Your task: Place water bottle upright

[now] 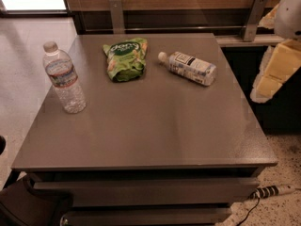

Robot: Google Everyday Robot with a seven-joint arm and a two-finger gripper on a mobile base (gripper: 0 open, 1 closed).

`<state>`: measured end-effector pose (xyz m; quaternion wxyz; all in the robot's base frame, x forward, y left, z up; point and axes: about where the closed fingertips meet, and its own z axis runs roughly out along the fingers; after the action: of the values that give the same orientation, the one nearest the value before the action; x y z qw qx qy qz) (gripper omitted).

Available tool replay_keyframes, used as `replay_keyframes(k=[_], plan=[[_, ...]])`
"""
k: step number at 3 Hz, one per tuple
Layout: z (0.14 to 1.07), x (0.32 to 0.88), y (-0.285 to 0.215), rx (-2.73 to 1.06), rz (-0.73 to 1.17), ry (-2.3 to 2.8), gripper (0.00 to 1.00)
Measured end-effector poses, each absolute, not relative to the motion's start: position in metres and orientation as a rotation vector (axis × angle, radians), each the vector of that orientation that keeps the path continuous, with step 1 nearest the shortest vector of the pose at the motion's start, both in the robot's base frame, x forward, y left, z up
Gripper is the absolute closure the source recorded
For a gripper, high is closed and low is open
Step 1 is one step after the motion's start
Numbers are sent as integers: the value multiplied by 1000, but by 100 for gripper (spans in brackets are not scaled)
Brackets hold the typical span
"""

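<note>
The water bottle is lying beside the green snack bag, and my right gripper needs to close on the middle of the white label (191,67) on that bottle.
The water bottle (189,67), small and clear with a white cap and a wide white label with dark print, lies on its side at the back right of the grey table (155,131), cap pointing left. My gripper (272,74) shows as white and pale yellow parts at the right edge of the camera view. It hangs off the table's right side, to the right of the bottle and apart from it.
A taller ribbed clear bottle (64,77) with a red-and-blue label stands upright at the left edge. A green snack bag (124,57) lies at the back middle. A wood-panelled wall with metal brackets (116,14) runs behind the table. A power strip (273,190) lies on the floor at lower right.
</note>
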<state>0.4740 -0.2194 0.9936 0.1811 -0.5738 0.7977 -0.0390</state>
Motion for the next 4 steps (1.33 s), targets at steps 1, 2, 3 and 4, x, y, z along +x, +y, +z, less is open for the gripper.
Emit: replay_keyframes(k=[1, 2, 3, 4], plan=[[999, 535, -221, -1502, -99, 2335, 0], [1001, 593, -215, -1415, -94, 2381, 0], [989, 633, -202, -1364, -61, 2406, 0], [968, 664, -184, -1322, -6, 2418, 0]])
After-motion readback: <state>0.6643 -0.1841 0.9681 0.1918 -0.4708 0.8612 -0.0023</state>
